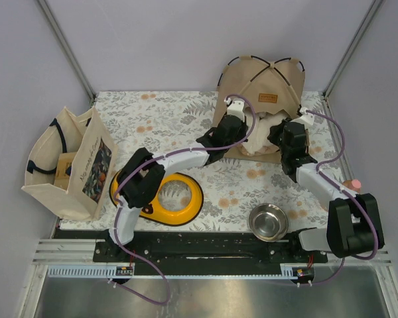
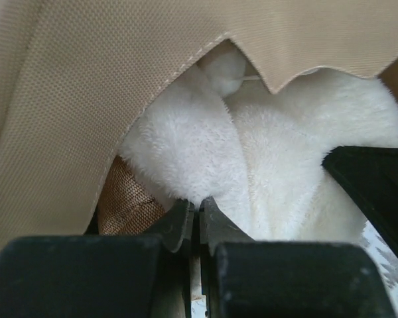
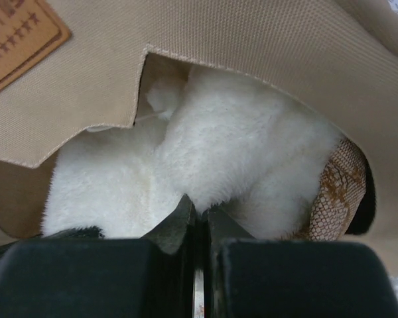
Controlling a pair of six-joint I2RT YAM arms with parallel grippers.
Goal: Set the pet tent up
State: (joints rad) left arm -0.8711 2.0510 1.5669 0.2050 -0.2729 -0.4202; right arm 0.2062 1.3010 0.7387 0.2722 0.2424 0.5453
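Note:
The white cushion is bunching up into a fold in the opening of the tent, so next I open my right gripper and let go of the cushion (image 3: 160, 136) so it can settle inside.
The tan pet tent (image 1: 262, 76) stands at the back right with its black poles arched over the top and its brown label (image 1: 267, 98) above the opening. A white fluffy cushion (image 1: 261, 138) sits bunched in the opening. My left gripper (image 1: 244, 139) pinches the cushion's left part and my right gripper (image 1: 280, 138) its right part. In the left wrist view the jaws (image 2: 199, 203) are shut on the cushion (image 2: 186, 152), under the canvas edge (image 2: 86, 99) and the white pompom (image 2: 224, 69). In the right wrist view the jaws (image 3: 200, 209) are shut on the cushion (image 3: 239, 139).
A cream printed tote bag (image 1: 66, 162) stands at the left edge. A yellow and black ring-shaped item (image 1: 176, 195) lies near the front centre. A steel bowl (image 1: 268, 220) sits at the front right. Grey walls close in the back and the sides.

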